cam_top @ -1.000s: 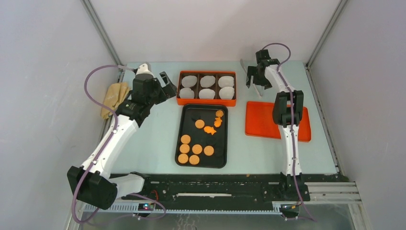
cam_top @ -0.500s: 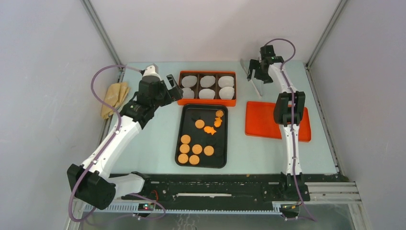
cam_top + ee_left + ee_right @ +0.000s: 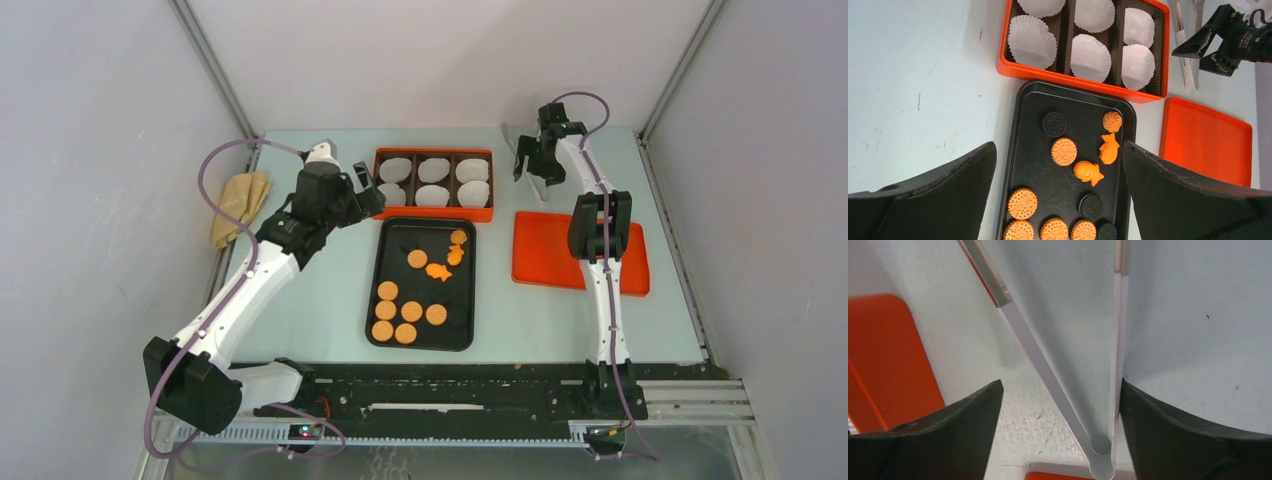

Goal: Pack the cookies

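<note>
The metal tongs lie at a slant with an arm against my right gripper's finger, so I need to line up with the tongs and close on both arms [image 3: 1051, 384].
Several orange cookies [image 3: 405, 312] and a few dark ones [image 3: 1054, 124] lie on a black tray [image 3: 466, 332], which also shows in the left wrist view [image 3: 1024, 131]. Behind it stands an orange box [image 3: 432, 212] with white paper cups [image 3: 1091, 50]. My left gripper [image 3: 365, 190] is open and empty, above the table left of the box; in its wrist view [image 3: 1058, 150] it looks down on the tray. My right gripper [image 3: 528, 160] is open at the back right, its fingers either side of metal tongs [image 3: 1038, 352] lying on the table, without closing on them.
An orange lid [image 3: 550, 250] lies flat to the right of the tray. A tan cloth [image 3: 238, 200] lies at the table's left edge. Metal frame posts rise at the back corners.
My left gripper has moved right, closer to the box and tray. My right gripper has shifted slightly at the back, staying over the tongs.
</note>
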Robot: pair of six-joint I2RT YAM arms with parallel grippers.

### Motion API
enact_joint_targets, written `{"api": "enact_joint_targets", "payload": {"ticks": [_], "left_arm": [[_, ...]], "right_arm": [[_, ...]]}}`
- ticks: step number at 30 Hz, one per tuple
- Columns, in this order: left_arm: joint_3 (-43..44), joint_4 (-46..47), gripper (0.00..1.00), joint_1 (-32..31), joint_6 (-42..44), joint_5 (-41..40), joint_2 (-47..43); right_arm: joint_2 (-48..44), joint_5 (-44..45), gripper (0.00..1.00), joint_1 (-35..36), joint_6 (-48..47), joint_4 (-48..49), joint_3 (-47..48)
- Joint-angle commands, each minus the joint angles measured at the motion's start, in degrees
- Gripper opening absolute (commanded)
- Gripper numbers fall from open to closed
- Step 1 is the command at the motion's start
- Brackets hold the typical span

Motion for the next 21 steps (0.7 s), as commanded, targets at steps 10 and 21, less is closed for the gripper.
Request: {"api": "enact_joint_targets", "payload": {"ticks": [10,21], "left_arm": [[-3.28,1.60,1.00,-1.12,-1.03,0.71,-1.26],[-7.50,1.61,1.00,-3.52,-2.99,1.73,-6.59]], "right_arm": [[-4.64,7.38,0.19,1.08,0.93,-4.17,-6.99],[-21.12,6.13,0.17,2.42,2.03,0.15,-34.91]]}}
